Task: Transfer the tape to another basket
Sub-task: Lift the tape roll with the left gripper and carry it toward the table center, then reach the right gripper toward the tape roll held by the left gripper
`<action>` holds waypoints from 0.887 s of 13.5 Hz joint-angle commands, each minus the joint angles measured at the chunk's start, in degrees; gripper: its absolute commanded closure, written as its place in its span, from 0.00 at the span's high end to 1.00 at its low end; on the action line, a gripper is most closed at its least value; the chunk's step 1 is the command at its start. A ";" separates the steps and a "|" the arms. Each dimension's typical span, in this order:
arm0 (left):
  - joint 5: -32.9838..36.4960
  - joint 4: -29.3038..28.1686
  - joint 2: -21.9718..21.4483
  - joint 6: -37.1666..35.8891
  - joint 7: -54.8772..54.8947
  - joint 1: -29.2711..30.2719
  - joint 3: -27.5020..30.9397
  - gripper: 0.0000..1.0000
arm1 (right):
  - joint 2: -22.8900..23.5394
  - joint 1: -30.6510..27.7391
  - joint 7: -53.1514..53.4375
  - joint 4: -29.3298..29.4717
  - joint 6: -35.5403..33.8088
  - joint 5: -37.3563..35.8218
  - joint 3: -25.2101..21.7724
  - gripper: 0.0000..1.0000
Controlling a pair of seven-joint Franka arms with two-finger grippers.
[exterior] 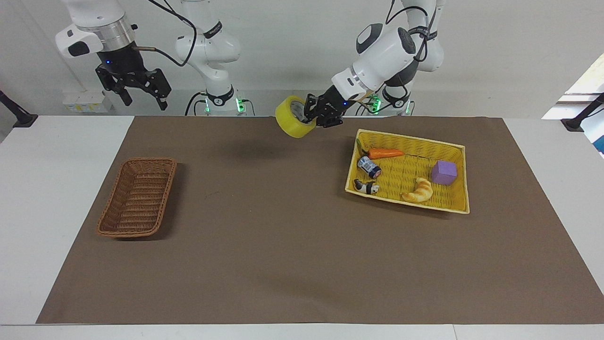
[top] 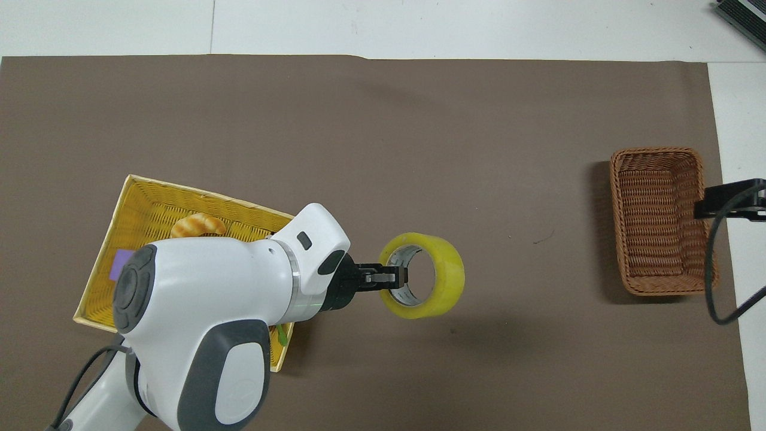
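Next, I close my right gripper on the free side (top: pixel 450 276) of the yellow tape roll, opposite my left gripper, facing the dark-brown wicker basket.
My left gripper (exterior: pixel 311 117) (top: pixel 395 277) is shut on the wall of the yellow tape roll (exterior: pixel 293 124) (top: pixel 432 282), one finger inside its core. It holds the roll in the air over the brown mat, beside the yellow basket (exterior: pixel 457 156) (top: pixel 128 197). The dark-brown wicker basket (exterior: pixel 138 197) (top: pixel 661 219) stands empty at the right arm's end of the table. My right gripper (exterior: pixel 141 94) is open and empty, raised high above the table edge near that basket; only a black part of it shows in the overhead view (top: pixel 727 200).
The yellow basket holds an orange carrot (exterior: pixel 384 153), a small jar (exterior: pixel 369 166), a small black-and-white figure (exterior: pixel 366 187), a croissant (exterior: pixel 419 191) (top: pixel 196 225) and a purple block (exterior: pixel 444 172). A brown mat (exterior: pixel 283 226) covers the table.
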 commanded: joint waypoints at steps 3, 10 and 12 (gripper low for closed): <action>-0.74 1.17 0.11 0.00 -0.29 -1.23 0.05 0.00 | 0.13 1.34 -1.34 -1.42 4.95 6.43 0.43 1.00; -0.74 1.00 -0.15 -1.58 -0.30 -1.23 0.05 0.00 | 0.31 9.61 0.41 -5.20 8.03 19.34 0.61 1.00; -0.74 1.00 -0.15 -1.94 -0.38 -1.23 -0.03 0.00 | -0.13 9.87 0.59 -8.01 8.56 27.62 0.61 1.00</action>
